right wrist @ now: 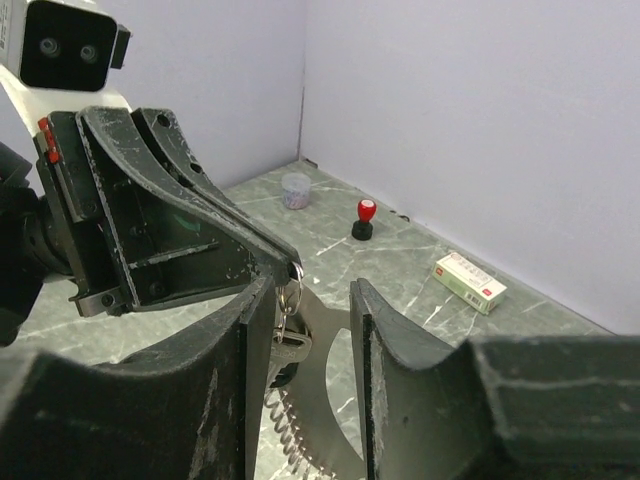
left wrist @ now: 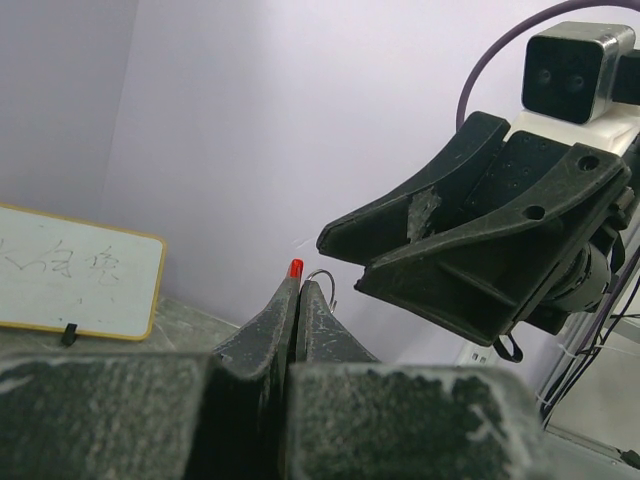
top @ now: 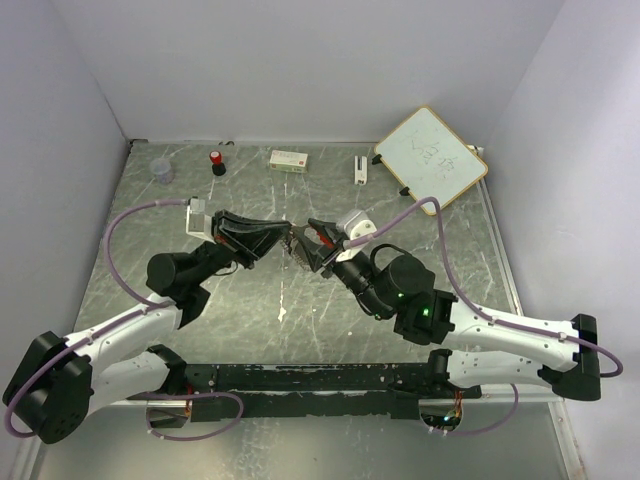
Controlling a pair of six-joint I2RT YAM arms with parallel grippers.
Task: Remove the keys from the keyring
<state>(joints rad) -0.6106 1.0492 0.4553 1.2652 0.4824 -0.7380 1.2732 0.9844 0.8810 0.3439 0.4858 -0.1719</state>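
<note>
The fingers of my left gripper cover one side of the keyring, so next I take the exposed loop [right wrist: 298,291] with my right gripper, freeing my left gripper to grip beside the keys.
Above the middle of the table my two grippers meet tip to tip. My left gripper [top: 284,236] [left wrist: 300,287] is shut on the thin wire keyring [left wrist: 324,276] [right wrist: 290,296], which pokes out at its fingertips. A smooth, curved grey band and a metal coil [top: 297,256] [right wrist: 292,345] hang from the ring, reaching downward. My right gripper [top: 310,240] [right wrist: 308,290] is open, its fingers either side of the hanging bunch. The bunch lies close against its left finger [right wrist: 245,380], with the broad grey band reaching across to the other finger [right wrist: 385,380].
Along the back wall stand a clear cup [top: 161,170], a red-handled black stamp [top: 216,162] [right wrist: 365,218], a small white box [top: 289,159] [right wrist: 470,283] and a small white holder [top: 360,168]. A whiteboard [top: 432,155] [left wrist: 75,272] leans at the back right corner.
</note>
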